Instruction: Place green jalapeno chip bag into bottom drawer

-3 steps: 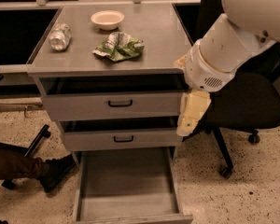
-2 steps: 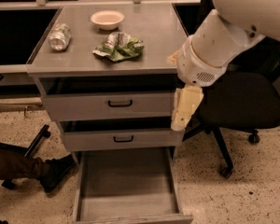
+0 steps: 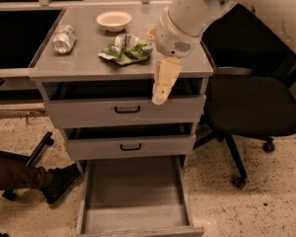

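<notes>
My gripper needs to grab the green jalapeno chip bag from above, closing on the half farther from the silver can [image 3: 137, 49].
The green jalapeno chip bag [image 3: 127, 49] lies crumpled on the grey cabinet top [image 3: 89, 63], right of centre, in front of the bowl. The bottom drawer [image 3: 133, 196] is pulled out wide, and its plain grey inside holds nothing. My gripper [image 3: 161, 89] hangs down at the cabinet's front right edge, just right of and below the bag, in front of the top drawer. It holds nothing that I can see. The white arm [image 3: 187, 19] reaches in from the upper right.
A cream round bowl [image 3: 114, 20] stands at the back of the top and a crushed silver can [image 3: 63, 38] lies at the left. The two upper drawers [image 3: 126, 110] stand slightly open. A black office chair [image 3: 251, 107] is at the right, and a person's leg and shoe [image 3: 34, 177] at the lower left.
My arm and gripper have moved left and up, from the cabinet's right side to its front edge close to the bag. The bag, bowl, can and drawers have not moved.
</notes>
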{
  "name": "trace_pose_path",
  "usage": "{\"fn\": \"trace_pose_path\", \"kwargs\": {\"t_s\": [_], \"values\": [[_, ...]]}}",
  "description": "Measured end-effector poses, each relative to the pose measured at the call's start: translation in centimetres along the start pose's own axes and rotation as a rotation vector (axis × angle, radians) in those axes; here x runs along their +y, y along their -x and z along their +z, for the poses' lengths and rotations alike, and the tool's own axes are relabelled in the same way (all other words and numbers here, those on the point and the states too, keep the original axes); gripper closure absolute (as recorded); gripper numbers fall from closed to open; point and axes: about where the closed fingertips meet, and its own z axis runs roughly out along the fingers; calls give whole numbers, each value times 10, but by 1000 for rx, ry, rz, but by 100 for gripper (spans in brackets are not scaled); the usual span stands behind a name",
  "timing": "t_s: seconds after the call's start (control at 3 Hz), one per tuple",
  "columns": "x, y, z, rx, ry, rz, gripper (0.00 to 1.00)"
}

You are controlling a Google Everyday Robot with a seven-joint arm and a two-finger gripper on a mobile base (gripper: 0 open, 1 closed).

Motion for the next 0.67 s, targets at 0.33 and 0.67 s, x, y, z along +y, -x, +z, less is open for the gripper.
{"fn": "trace_pose_path", "kwargs": {"t_s": [0.33, 0.67], "values": [[0, 0, 0, 0, 0, 0, 0], [-33, 12, 31, -33, -18, -45, 0]]}}
